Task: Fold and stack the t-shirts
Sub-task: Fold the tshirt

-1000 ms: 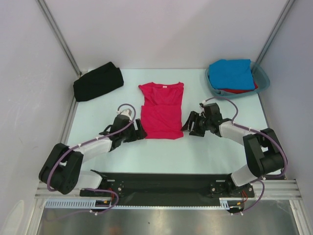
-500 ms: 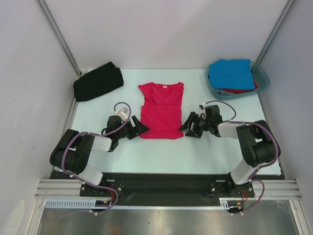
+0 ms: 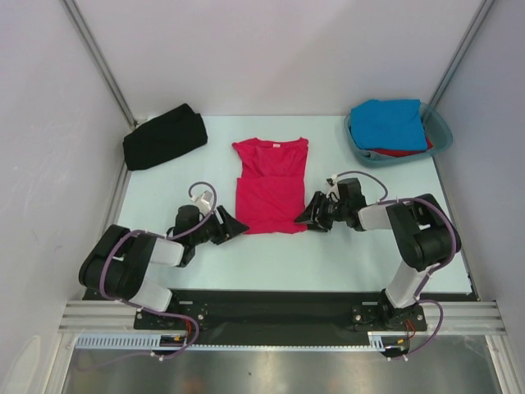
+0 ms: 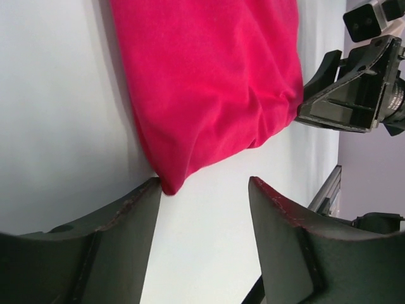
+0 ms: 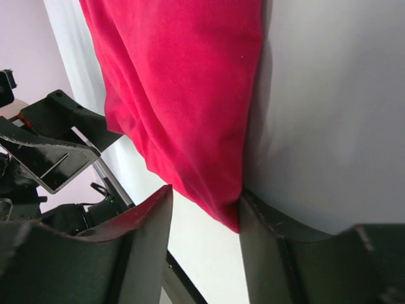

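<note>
I have only the crimson-pink t-shirt's corner tip at my left gripper's finger, so next I open it wider and take the cloth [image 4: 181,156] above the corner tip before folding.
The crimson-pink t-shirt [image 3: 271,185] lies flat in the middle of the table, sleeves folded in, a small white label at its neck. My left gripper [image 3: 235,225] is open at the shirt's near-left corner [image 4: 169,180], which touches one finger. My right gripper [image 3: 303,218] is open at the near-right corner [image 5: 224,209], which lies between the fingers against one of them. A folded black t-shirt [image 3: 163,137] lies at the back left. A bright blue t-shirt [image 3: 392,123] lies on a red one [image 3: 399,152] in the tub.
The translucent teal plastic tub [image 3: 440,131] stands at the back right. White walls close in the table on three sides. The black base rail [image 3: 271,305] runs along the near edge.
Both grippers have partly closed at the shirt's near corners. The shirt has not moved.
</note>
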Controlling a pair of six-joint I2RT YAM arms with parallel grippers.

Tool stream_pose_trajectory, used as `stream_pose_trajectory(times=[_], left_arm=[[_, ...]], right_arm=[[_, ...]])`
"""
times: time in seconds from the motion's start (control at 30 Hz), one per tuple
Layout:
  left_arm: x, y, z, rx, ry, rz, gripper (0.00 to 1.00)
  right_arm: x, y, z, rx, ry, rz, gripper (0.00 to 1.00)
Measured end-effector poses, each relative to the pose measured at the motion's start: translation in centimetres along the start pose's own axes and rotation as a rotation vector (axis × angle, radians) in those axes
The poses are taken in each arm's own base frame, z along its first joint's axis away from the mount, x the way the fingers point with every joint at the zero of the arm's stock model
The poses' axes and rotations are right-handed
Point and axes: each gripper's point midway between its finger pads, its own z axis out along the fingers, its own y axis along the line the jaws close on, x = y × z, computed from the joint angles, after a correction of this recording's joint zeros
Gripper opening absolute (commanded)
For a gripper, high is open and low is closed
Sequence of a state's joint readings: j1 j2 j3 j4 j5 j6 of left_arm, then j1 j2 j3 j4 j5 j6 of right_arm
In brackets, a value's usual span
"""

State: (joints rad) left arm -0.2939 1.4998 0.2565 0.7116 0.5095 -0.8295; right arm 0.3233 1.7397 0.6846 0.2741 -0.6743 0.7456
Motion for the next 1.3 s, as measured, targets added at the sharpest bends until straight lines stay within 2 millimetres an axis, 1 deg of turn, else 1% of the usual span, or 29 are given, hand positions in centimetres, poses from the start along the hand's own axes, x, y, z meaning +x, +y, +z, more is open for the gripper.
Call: stream_pose_trajectory(times=[0.03, 0.07, 0.1, 0.13, 0.17, 0.2, 0.3, 0.37, 0.4, 0.43, 0.47, 0.53, 0.6, 0.63, 0.67, 0.7, 0.73, 0.77, 0.8, 0.83, 0.87, 0.97, 1.1, 1.23, 1.3], left_arm=[[0.1, 0.1, -0.1, -0.004, 0.001, -0.001, 0.63], [0.3, 0.2, -0.3, -0.011, 0.003, -0.003, 0.61], [0.4, 0.3, -0.4, -0.016, 0.004, -0.004, 0.55], [0.5, 0.4, -0.5, -0.019, 0.005, -0.004, 0.52], [0.7, 0.7, -0.6, -0.027, 0.009, -0.005, 0.50], [0.9, 0.8, -0.6, -0.032, 0.012, -0.004, 0.45], [1.2, 1.2, -0.5, -0.039, 0.022, -0.006, 0.40], [1.3, 1.3, -0.3, -0.033, 0.026, -0.007, 0.37], [1.2, 1.3, -0.1, -0.026, 0.027, -0.006, 0.33], [1.3, 1.2, 0.0, -0.019, 0.030, -0.008, 0.31], [1.3, 1.3, 0.3, -0.015, 0.035, -0.012, 0.27], [1.3, 1.3, 0.6, -0.005, 0.039, -0.018, 0.24], [1.2, 1.3, 1.0, 0.004, 0.044, -0.021, 0.23], [1.2, 1.2, 1.1, 0.010, 0.046, -0.022, 0.25], [1.2, 1.2, 1.2, 0.013, 0.048, -0.023, 0.42], [1.1, 1.0, 1.2, 0.022, 0.049, -0.026, 0.52], [0.8, 0.5, 1.3, 0.039, 0.046, -0.020, 0.60], [0.6, 0.1, 1.3, 0.050, 0.039, -0.007, 0.64], [0.3, -0.3, 1.3, 0.059, 0.033, -0.001, 0.71], [-0.1, -0.5, 1.3, 0.058, 0.020, 0.007, 0.74], [-0.4, -0.6, 1.2, 0.050, 0.007, 0.018, 0.80], [-1.3, -0.4, 0.7, 0.003, -0.035, 0.043, 0.86], [-2.4, 0.7, -0.5, -0.117, -0.088, 0.074, 0.89], [-2.8, 1.7, -1.6, -0.202, -0.114, 0.087, 0.90], [-2.9, 1.9, -1.8, -0.223, -0.119, 0.090, 0.91]], right_arm=[[0.3, 0.0, 0.2, 0.001, 0.007, 0.002, 0.44], [0.5, 0.1, 0.3, 0.002, 0.012, 0.003, 0.42], [0.8, 0.1, 0.5, 0.005, 0.017, 0.004, 0.40], [1.2, 0.0, 0.6, 0.006, 0.026, 0.009, 0.36], [1.5, 0.0, 0.8, 0.005, 0.032, 0.011, 0.34], [1.8, 0.0, 1.0, 0.004, 0.038, 0.013, 0.34], [2.7, 0.3, 1.4, -0.011, 0.054, 0.018, 0.30], [3.0, 0.4, 1.6, -0.019, 0.060, 0.021, 0.28], [3.1, 0.5, 1.7, -0.024, 0.060, 0.019, 0.26], [3.2, 0.5, 1.8, -0.025, 0.061, 0.019, 0.25], [3.2, 0.4, 1.8, -0.026, 0.060, 0.020, 0.25], [3.2, 0.4, 1.8, -0.026, 0.059, 0.022, 0.22], [3.2, 0.3, 1.8, -0.022, 0.058, 0.023, 0.22], [3.2, 0.3, 1.8, -0.021, 0.058, 0.021, 0.23], [3.1, 0.2, 1.8, -0.020, 0.056, 0.019, 0.25], [3.1, 0.2, 1.7, -0.019, 0.055, 0.019, 0.33], [3.0, 0.2, 1.7, -0.020, 0.056, 0.020, 0.35], [2.9, 0.4, 1.6, -0.026, 0.055, 0.013, 0.36], [2.8, 0.5, 1.5, -0.028, 0.052, 0.006, 0.38], [2.8, 0.5, 1.4, -0.025, 0.051, 0.005, 0.40], [2.8, 0.5, 1.3, -0.024, 0.051, 0.004, 0.41], [2.6, 0.5, 1.2, -0.021, 0.050, -0.005, 0.41], [2.5, 0.4, 1.1, -0.012, 0.052, -0.002, 0.41], [2.3, 0.4, 1.0, -0.005, 0.052, -0.008, 0.41], [2.3, 0.3, 1.0, 0.000, 0.050, -0.009, 0.41]])
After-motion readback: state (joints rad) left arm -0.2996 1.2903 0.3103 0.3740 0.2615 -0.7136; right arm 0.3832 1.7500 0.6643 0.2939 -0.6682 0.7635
